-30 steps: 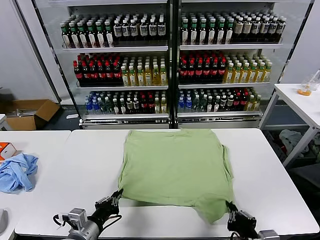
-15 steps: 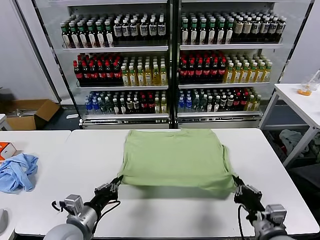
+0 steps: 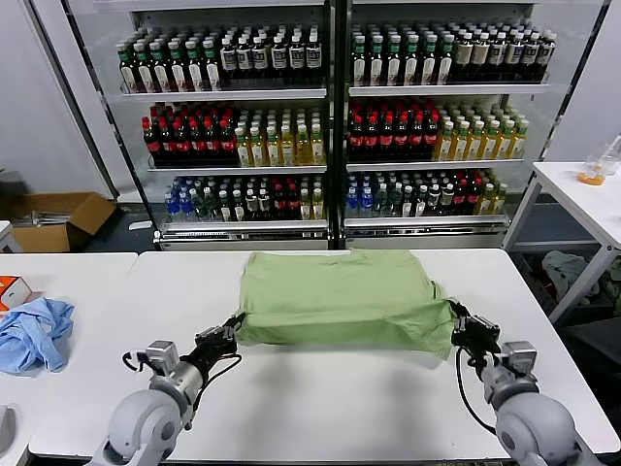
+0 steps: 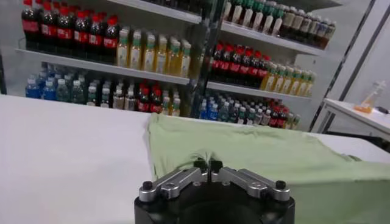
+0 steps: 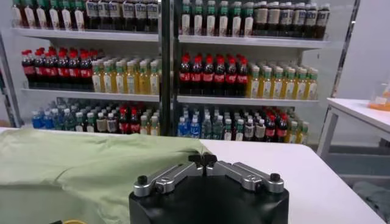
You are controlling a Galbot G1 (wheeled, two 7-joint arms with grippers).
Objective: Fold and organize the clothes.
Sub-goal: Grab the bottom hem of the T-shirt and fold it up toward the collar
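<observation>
The light green shirt reaches the far edge of the table, so my grippers should first put the hem down, grab the near folded corners (image 3: pixel 433 344) and pull the shirt closer.
The light green shirt (image 3: pixel 340 296) lies back side up on the white table (image 3: pixel 330 398), its near hem lifted and carried toward the far edge, so the cloth is doubling over itself. My left gripper (image 3: pixel 233 328) is shut on the hem's left corner, the fabric bunching between its fingertips (image 4: pixel 208 165). My right gripper (image 3: pixel 456 318) is shut on the hem's right corner (image 5: pixel 202 159). Collar, buttons and print are hidden.
A crumpled light blue cloth (image 3: pixel 34 332) and an orange box (image 3: pixel 12 289) lie on the neighbouring table to the left. Behind the table stands a glass-fronted cooler (image 3: pixel 330 116) full of bottles. Another white table (image 3: pixel 587 199) stands at far right.
Both grippers have carried the shirt's near hem up and away from the front edge toward the far side, folding the lower part over the upper part.
</observation>
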